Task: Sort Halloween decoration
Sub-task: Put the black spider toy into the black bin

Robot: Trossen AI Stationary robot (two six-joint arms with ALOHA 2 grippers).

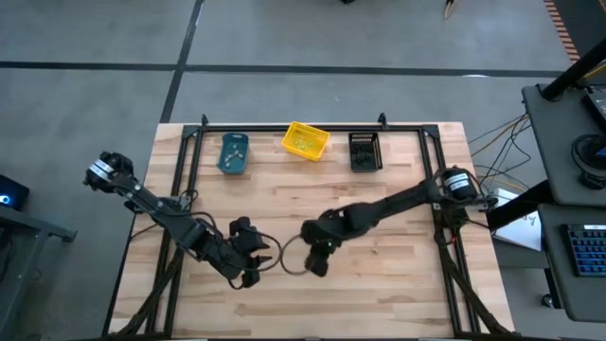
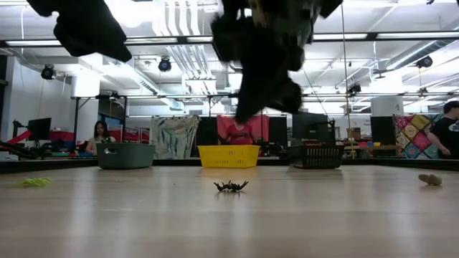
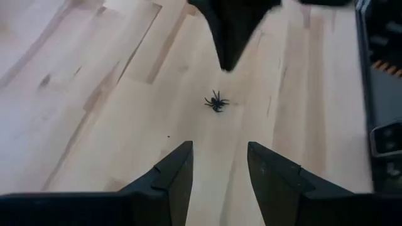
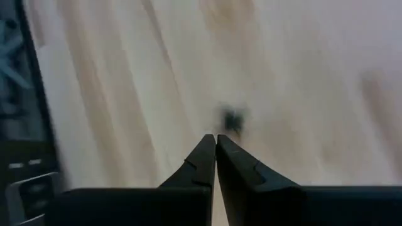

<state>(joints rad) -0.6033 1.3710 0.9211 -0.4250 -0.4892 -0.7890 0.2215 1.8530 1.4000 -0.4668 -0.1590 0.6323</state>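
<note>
The black spider lies under the shut, empty fingers of my right gripper. My left gripper should pinch one end of it (image 2: 220, 187) for my right gripper to take.
A tiny black spider trinket (image 3: 217, 102) of the Halloween decoration lies on its legs on the wooden table (image 1: 398, 284), near the middle; the low view shows it too (image 2: 231, 186). My right gripper (image 4: 215, 138) hangs shut above and just short of it, with nothing between its fingers. My left gripper (image 3: 220, 154) stands open on the spider's other side, tilted down toward it and clear of it. In the high view the two grippers face each other, left gripper (image 1: 251, 273) and right gripper (image 1: 317, 263). A yellow-green trinket (image 2: 34, 182) and a pale one (image 2: 430, 179) lie far apart on the table.
Three small bins stand in a row at the table's far edge: teal (image 1: 233, 153), yellow (image 1: 306, 141) and black (image 1: 365, 151). A black frame (image 1: 284, 129) runs along the table's edges. People sit in the room behind the table.
</note>
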